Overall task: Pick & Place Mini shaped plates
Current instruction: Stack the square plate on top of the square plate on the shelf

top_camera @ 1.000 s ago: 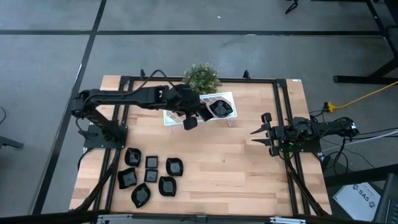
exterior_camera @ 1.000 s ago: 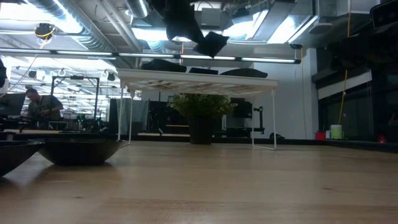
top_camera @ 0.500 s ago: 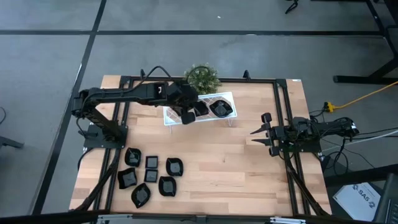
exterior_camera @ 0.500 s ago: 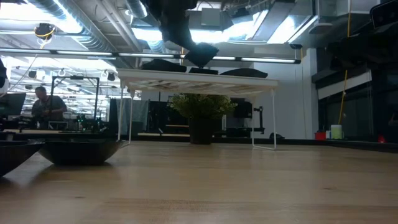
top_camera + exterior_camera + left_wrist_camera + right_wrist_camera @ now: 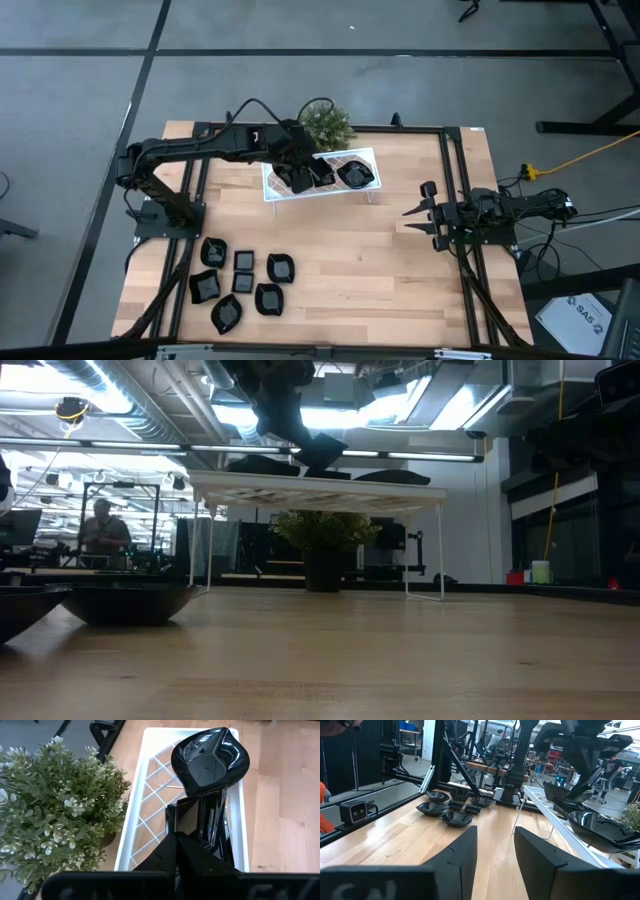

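Note:
The square plate is tilted steeply above the rack. Next, my left gripper opens, takes hold again of the square plate's rim (image 5: 215, 795) close by, and sets the square plate down flat beside the leaf-like plate.
My left gripper (image 5: 297, 178) is over the white lattice rack (image 5: 345, 154), shut on a small square black plate (image 5: 200, 817). In the low view the plate (image 5: 322, 450) hangs tilted just above the rack top (image 5: 320, 485). Whether it touches the rack I cannot tell. Three more black plates lie on the rack, a leaf-like one (image 5: 210, 760) just beyond the held plate, a square one beneath it and another (image 5: 262, 463) at the rack's left end. Several black plates (image 5: 245, 283) rest on the table near the left front. My right gripper (image 5: 412, 218) waits open at the table's right side. My left gripper pinches the square plate by its near rim (image 5: 181, 834) between the two shut fingers. The fingers come from above, slanting down toward the rack. The plate is tilted, its far edge lowest, next to the leaf-like plate.
A green bushy plant (image 5: 325, 125) stands right behind the rack at the table's far edge. A black frame (image 5: 455, 200) runs around the table. Bare wood lies between the rack, the plate group and my right gripper. People sit in the room beyond the table.
My left gripper has carried the square plate toward the table's far left, from the rack's near edge to over its top, and has come down. The plate, once well above the rack, now hangs just over it. The gripper has stayed shut.

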`<action>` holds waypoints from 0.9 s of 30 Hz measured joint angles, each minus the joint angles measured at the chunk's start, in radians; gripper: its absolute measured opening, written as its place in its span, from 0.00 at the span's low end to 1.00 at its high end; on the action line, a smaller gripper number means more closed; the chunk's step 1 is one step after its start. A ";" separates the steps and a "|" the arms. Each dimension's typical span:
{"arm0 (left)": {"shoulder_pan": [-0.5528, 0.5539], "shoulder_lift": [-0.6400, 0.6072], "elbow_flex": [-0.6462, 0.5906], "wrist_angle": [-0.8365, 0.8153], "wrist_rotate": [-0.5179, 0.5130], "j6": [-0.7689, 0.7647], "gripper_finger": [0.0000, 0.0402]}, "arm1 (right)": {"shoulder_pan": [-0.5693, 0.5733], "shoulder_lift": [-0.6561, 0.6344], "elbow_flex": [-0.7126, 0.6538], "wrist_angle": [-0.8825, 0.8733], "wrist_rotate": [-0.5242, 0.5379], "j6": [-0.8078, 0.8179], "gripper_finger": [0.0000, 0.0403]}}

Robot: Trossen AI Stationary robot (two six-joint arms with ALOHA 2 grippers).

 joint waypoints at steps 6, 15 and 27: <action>0.000 0.000 -0.001 -0.001 0.001 -0.001 0.07 | 0.000 0.000 0.000 0.000 0.000 0.000 0.32; 0.000 0.000 -0.001 -0.030 -0.003 0.002 0.18 | 0.000 0.000 0.000 0.000 0.000 0.000 0.32; -0.003 0.000 -0.001 0.022 -0.005 0.069 0.20 | 0.000 0.000 0.000 0.000 0.000 0.000 0.32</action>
